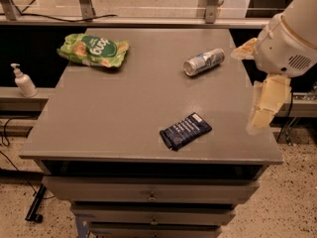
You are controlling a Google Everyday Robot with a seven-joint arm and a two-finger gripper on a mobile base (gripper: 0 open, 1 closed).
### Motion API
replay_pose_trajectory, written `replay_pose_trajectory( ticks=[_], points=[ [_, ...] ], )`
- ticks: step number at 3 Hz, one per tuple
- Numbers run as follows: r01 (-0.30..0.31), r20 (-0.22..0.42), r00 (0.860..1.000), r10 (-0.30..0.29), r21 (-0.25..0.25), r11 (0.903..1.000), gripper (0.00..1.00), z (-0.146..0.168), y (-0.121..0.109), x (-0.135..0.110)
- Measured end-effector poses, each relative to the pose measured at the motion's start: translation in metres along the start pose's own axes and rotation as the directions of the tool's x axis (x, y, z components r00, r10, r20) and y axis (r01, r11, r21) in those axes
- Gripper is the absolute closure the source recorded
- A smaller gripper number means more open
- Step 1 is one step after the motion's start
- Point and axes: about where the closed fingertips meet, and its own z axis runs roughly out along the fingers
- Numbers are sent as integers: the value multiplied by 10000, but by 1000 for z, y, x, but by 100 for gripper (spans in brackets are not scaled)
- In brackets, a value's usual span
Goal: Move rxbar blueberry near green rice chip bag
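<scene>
I move my gripper to the rxbar blueberry next and close it on its half nearer the silver can (194,126), just beyond the middle of the bar.
The rxbar blueberry (185,131), a flat dark navy wrapper with pale text lines, lies on the grey table (124,108) near its front edge, right of centre. The green rice chip bag (93,50), crinkled light green with a dark green logo, lies at the table's far left corner. My gripper (263,107) hangs from the white arm (292,33) over the table's right edge. It is to the right of the bar, apart from it, and holds nothing.
A silver can (203,62) lies on its side at the back right of the table. A white pump bottle (23,81) stands on a ledge to the left. Drawers (148,195) sit below the table top.
</scene>
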Motion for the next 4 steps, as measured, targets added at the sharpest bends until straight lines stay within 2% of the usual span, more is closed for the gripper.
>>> replay_pose_trajectory(
  ticks=[1,2,3,4],
  points=[
    [726,520,9962,-696,-571,9957,0,34,2,-24],
    [1109,764,9916,-1040,-929,9895,0,69,4,-44],
    [1130,947,9904,-1011,-1299,9851,0,99,5,-57],
    [930,846,9932,-803,-1590,9829,0,124,3,-55]
  ],
)
